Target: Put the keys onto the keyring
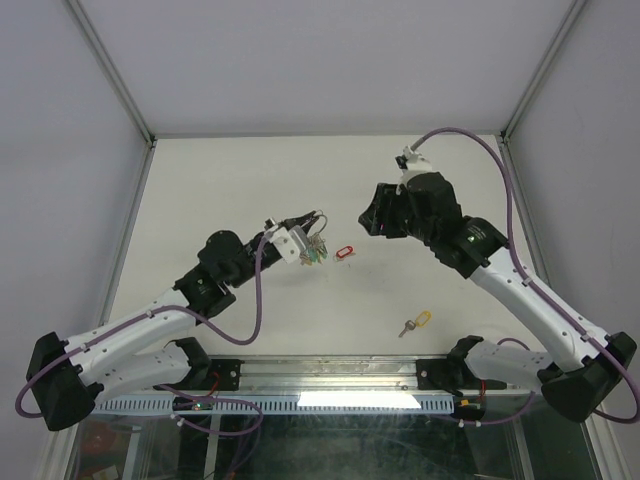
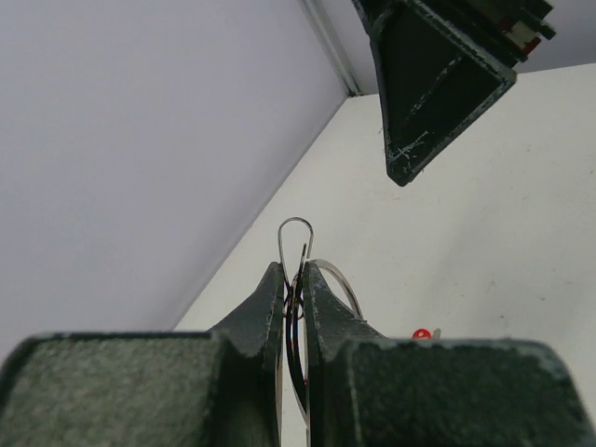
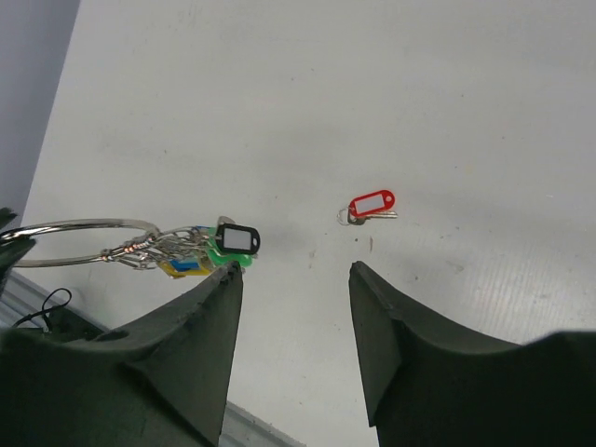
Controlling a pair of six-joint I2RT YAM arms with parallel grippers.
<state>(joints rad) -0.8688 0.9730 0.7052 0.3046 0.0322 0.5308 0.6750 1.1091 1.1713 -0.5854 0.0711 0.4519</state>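
Observation:
The robot's right gripper should next move to the yellow-headed key nearer the front and close on its silver part (image 1: 412, 324), beside the yellow head.
My left gripper (image 1: 298, 238) (image 2: 294, 275) is shut on the thin silver keyring (image 2: 337, 273) and holds it above the table. The ring also shows in the right wrist view (image 3: 86, 224). A bunch of keys (image 1: 315, 256) (image 3: 196, 253) with black, green, yellow and blue heads hangs from it. A red-headed key (image 1: 344, 252) (image 3: 371, 204) lies on the table just right of the bunch. A yellow-headed key (image 1: 416, 322) lies nearer the front. My right gripper (image 1: 368, 222) (image 3: 291, 276) is open and empty, above the table beside the bunch.
The white table (image 1: 300, 170) is walled by grey panels at the left, back and right. A metal rail (image 1: 330, 375) runs along the near edge between the arm bases. The right gripper's finger (image 2: 433, 88) hangs ahead in the left wrist view.

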